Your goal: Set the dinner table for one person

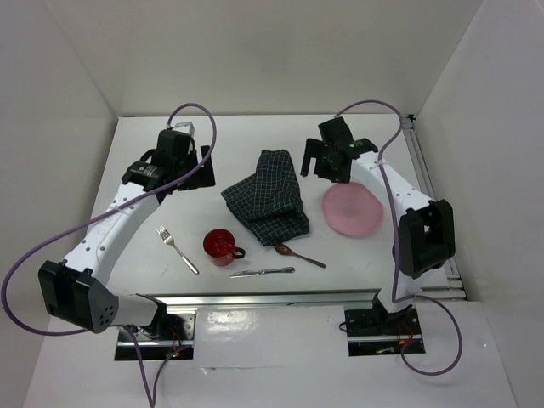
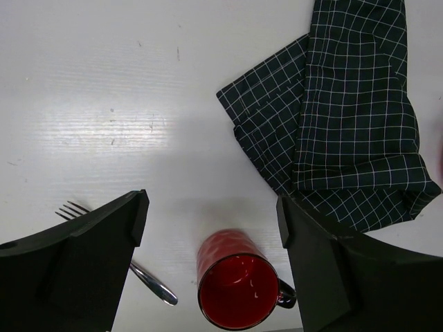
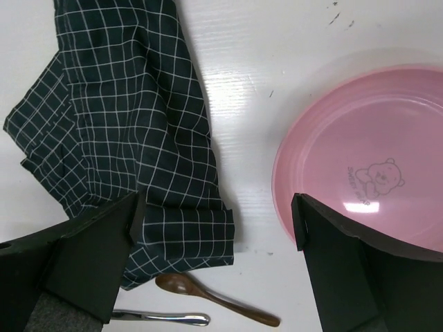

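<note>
The dark checked cloth is next for my right gripper, which should go there and close on the cloth's middle fold (image 1: 272, 218) (image 3: 147, 201), beside its near-side flap.
The white dinner table (image 1: 246, 136) carries a crumpled dark checked cloth (image 1: 270, 197) in the middle, with a pink plate (image 1: 351, 210) right of it. A red mug (image 1: 220, 246), a fork (image 1: 177, 249), a knife (image 1: 262, 272) and a wooden spoon (image 1: 298, 254) lie near the front. My left gripper (image 1: 202, 166) is open and empty, held above the table left of the cloth; its view shows the mug (image 2: 235, 283) and fork (image 2: 149, 282) below. My right gripper (image 1: 325, 166) is open and empty, between the cloth (image 3: 131, 117) and the plate (image 3: 374, 159).
White walls close in the table at the back and both sides. A metal rail (image 1: 263, 299) runs along the near edge by the arm bases. The spoon (image 3: 214, 299) and knife (image 3: 163, 318) lie just in front of the cloth's near corner.
</note>
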`<act>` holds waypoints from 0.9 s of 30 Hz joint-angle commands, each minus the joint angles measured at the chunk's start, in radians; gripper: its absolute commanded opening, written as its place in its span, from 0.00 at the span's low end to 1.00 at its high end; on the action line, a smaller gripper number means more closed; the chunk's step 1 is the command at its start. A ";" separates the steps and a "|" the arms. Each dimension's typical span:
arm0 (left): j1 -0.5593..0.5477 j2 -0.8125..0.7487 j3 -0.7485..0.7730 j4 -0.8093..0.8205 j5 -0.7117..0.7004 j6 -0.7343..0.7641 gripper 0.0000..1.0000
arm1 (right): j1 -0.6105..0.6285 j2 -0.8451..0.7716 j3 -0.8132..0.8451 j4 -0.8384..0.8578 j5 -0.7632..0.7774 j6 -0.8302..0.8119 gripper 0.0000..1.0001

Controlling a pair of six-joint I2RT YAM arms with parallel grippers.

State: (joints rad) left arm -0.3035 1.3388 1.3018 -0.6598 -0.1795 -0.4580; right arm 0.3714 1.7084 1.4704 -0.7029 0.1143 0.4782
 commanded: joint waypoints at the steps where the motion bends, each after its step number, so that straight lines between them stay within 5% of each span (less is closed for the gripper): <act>1: 0.012 -0.009 -0.018 -0.001 0.029 -0.028 0.93 | 0.030 -0.098 -0.013 0.071 -0.018 -0.045 1.00; 14: 0.179 0.099 -0.030 -0.070 0.228 -0.103 0.86 | 0.411 -0.061 -0.053 0.152 0.113 -0.318 0.99; 27: 0.207 0.126 -0.081 -0.080 0.302 -0.085 0.86 | 0.503 0.169 -0.035 0.232 0.137 -0.489 0.86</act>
State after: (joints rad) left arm -0.1028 1.4586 1.2358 -0.7353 0.0837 -0.5518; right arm 0.8646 1.8427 1.4303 -0.5476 0.2306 0.0364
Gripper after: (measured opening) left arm 0.860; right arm 0.874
